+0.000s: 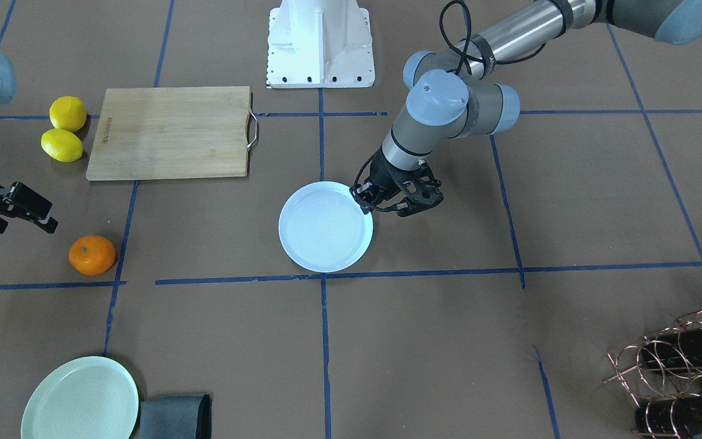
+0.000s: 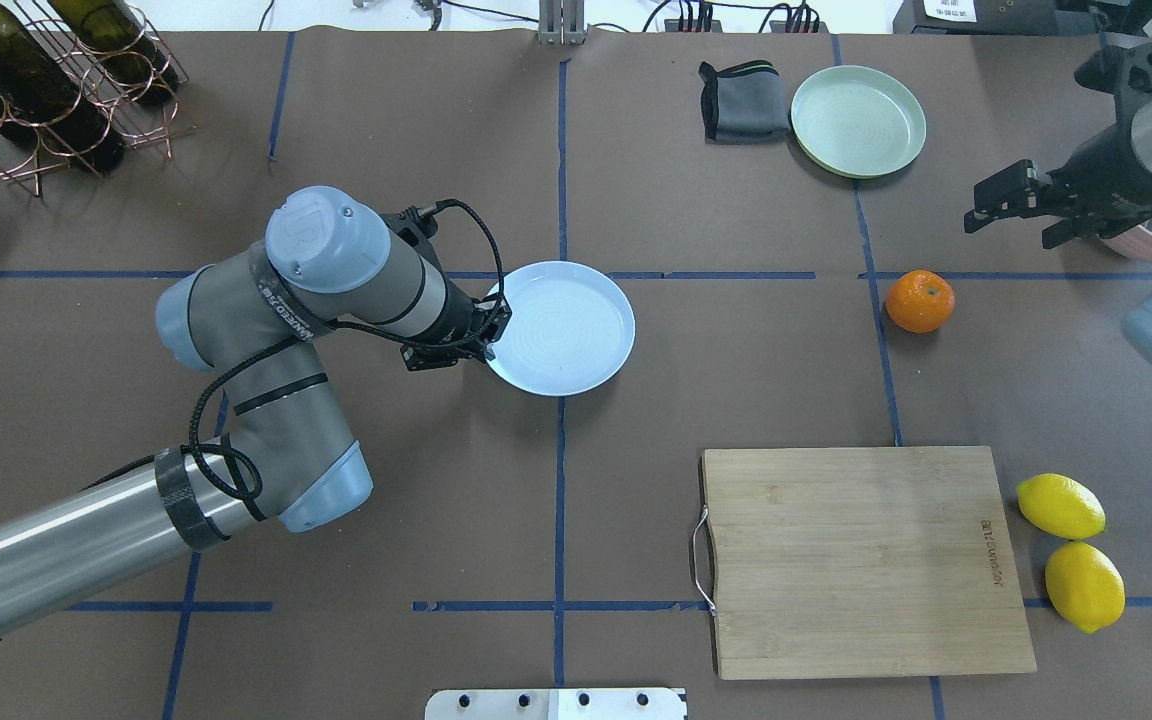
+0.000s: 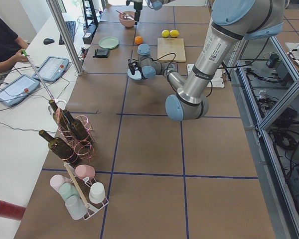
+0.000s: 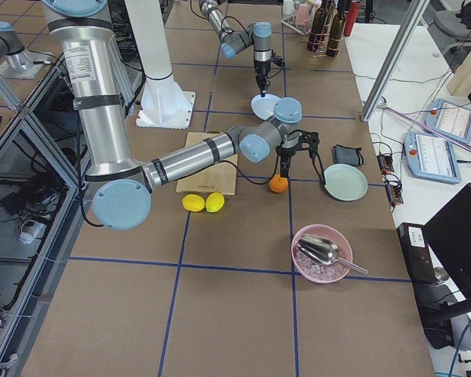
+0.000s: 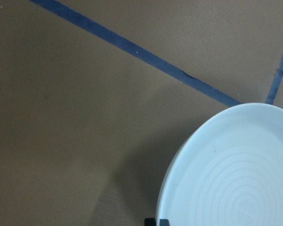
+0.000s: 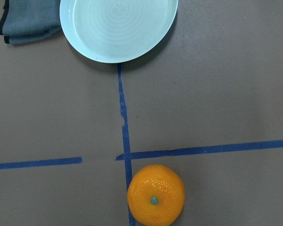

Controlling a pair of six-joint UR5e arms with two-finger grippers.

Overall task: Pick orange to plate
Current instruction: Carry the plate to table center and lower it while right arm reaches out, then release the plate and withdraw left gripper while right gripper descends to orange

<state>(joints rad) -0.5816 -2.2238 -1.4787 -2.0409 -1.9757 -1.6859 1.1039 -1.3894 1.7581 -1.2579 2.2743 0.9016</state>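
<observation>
The robot's right gripper should close around the middle of the orange [image 1: 92, 253] [image 6: 156, 195] by the blue tape crossing, with its fingers on opposite sides.
The orange [image 1: 92, 255] lies alone on the brown table, by a blue tape crossing; it fills the bottom of the right wrist view [image 6: 155, 200], stem dimple up. My right gripper [image 1: 16, 213] hovers open beside and above it, not touching. The pale bluish-white plate [image 1: 325, 227] sits empty near the table's middle. My left gripper [image 1: 368, 206] is down at the plate's rim and looks shut on it. In the left wrist view a dark fingertip [image 5: 156, 221] shows right at the rim of the plate [image 5: 236, 179].
A mint-green plate [image 1: 80, 399] and a folded grey cloth [image 1: 174, 416] lie beyond the orange. A wooden cutting board [image 1: 171, 131] and two lemons [image 1: 64, 128] are on the robot's side. A bottle rack [image 2: 36, 90] stands near the table's far edge, and a pink bowl [image 4: 322, 253] stands past the orange.
</observation>
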